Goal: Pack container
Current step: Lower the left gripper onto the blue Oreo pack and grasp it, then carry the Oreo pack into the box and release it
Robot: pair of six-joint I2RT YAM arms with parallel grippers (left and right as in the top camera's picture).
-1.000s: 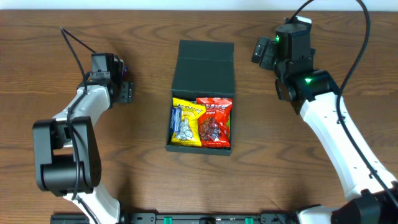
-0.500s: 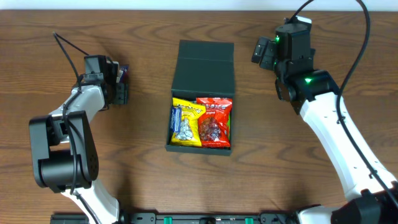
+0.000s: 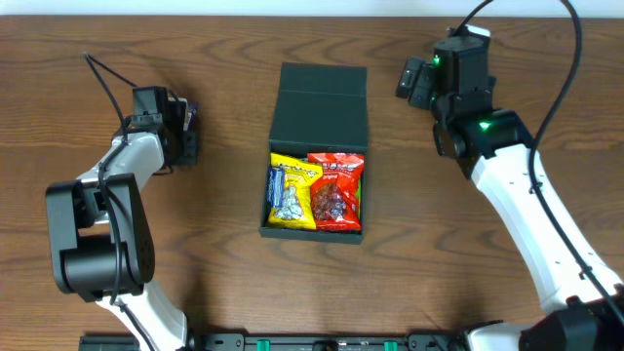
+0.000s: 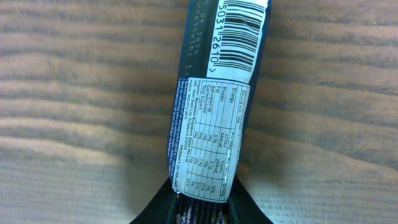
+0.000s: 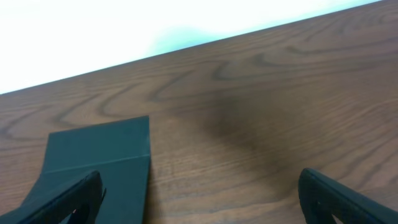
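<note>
The robot's left gripper needs to release the dark blue snack bar between the yellow and red snack packs (image 3: 319,197) in the container.
The dark green container (image 3: 275,226) lies open at the table's middle, its flap lid (image 3: 322,102) folded back. Inside it, a yellow snack pack (image 3: 292,195) and a red one (image 3: 337,192) lie side by side. Far to its left, my left gripper (image 3: 185,135) is shut on a dark blue snack bar (image 4: 219,93) that lies on the wood. Its white nutrition label and barcode face up, and the black fingers (image 4: 158,208) press both sides of the wrapper's near end. My right gripper (image 3: 410,82) hovers open and empty beside the lid's right edge (image 5: 102,155).
Brown wood table (image 3: 224,58) all around. Its far edge meets a white surface (image 5: 124,31) just behind the container. The right arm (image 3: 526,214) stretches from the near right corner.
My left gripper slid a little to the left and its jaws closed from wide apart onto the snack bar. The right arm stayed still.
</note>
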